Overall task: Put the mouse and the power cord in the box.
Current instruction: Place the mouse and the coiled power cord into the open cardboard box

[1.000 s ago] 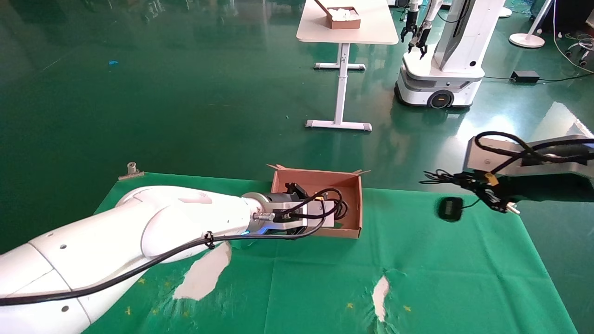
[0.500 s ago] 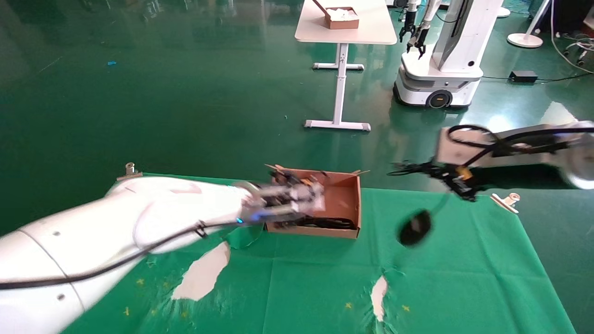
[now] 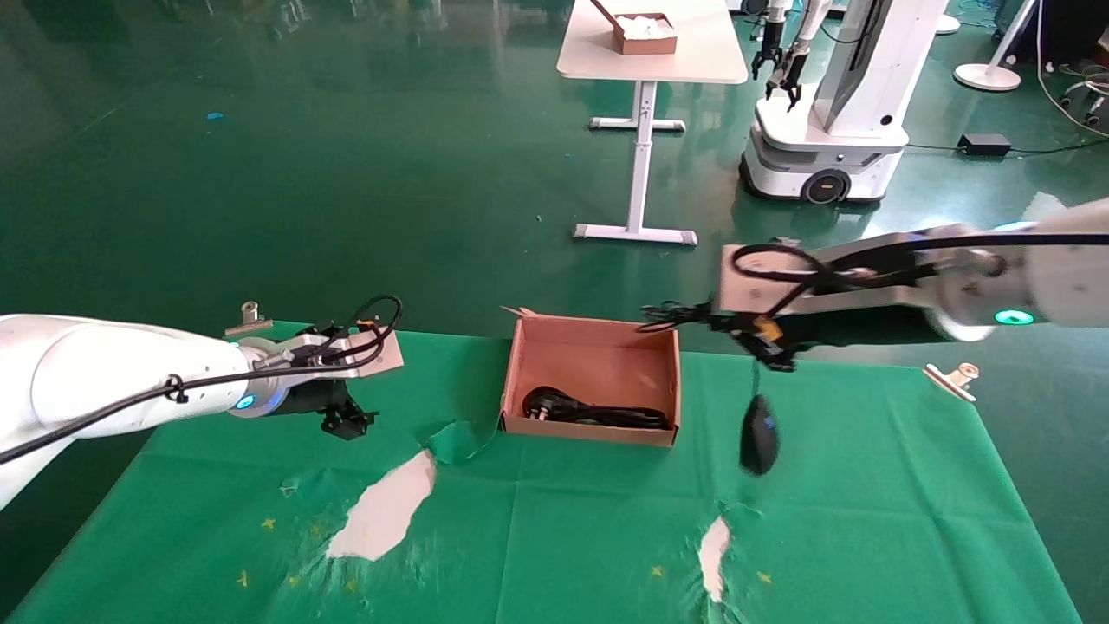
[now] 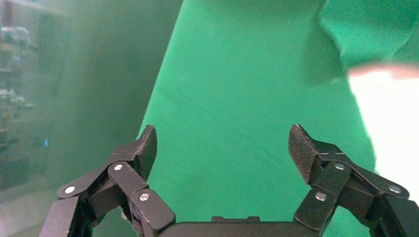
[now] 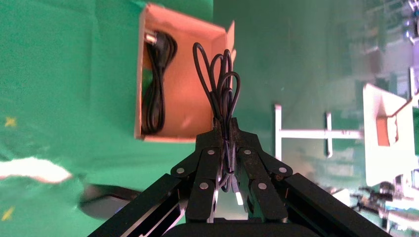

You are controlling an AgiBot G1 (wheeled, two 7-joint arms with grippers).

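The robot's right gripper needs to release the mouse in the box (image 3: 634,394) (image 5: 175,114), just behind the coiled power cord.
The box (image 3: 592,431) stands on the green cloth, and the coiled power cord (image 3: 598,410) lies inside along its near wall. My right gripper (image 3: 706,319) hovers just right of the box's far right corner. It is shut on the thin looped cable (image 5: 222,74) of the mouse (image 3: 759,442). The mouse dangles below it, above the cloth and right of the box. The right wrist view shows the right gripper (image 5: 226,126) with the box (image 5: 192,98) and power cord (image 5: 155,94) beyond. My left gripper (image 3: 351,423) is left of the box, open (image 4: 225,143) and empty over the cloth.
The green cloth (image 3: 866,485) has white torn patches (image 3: 381,507) and a raised fold (image 3: 455,442) by the box's near left corner. Metal clips (image 3: 247,316) hold its far corners. A white table (image 3: 650,65) and another robot (image 3: 823,130) stand beyond.
My left arm has pulled out of the box to the left, leaving the power cord inside. My right arm has carried the dangling mouse left, up to the box.
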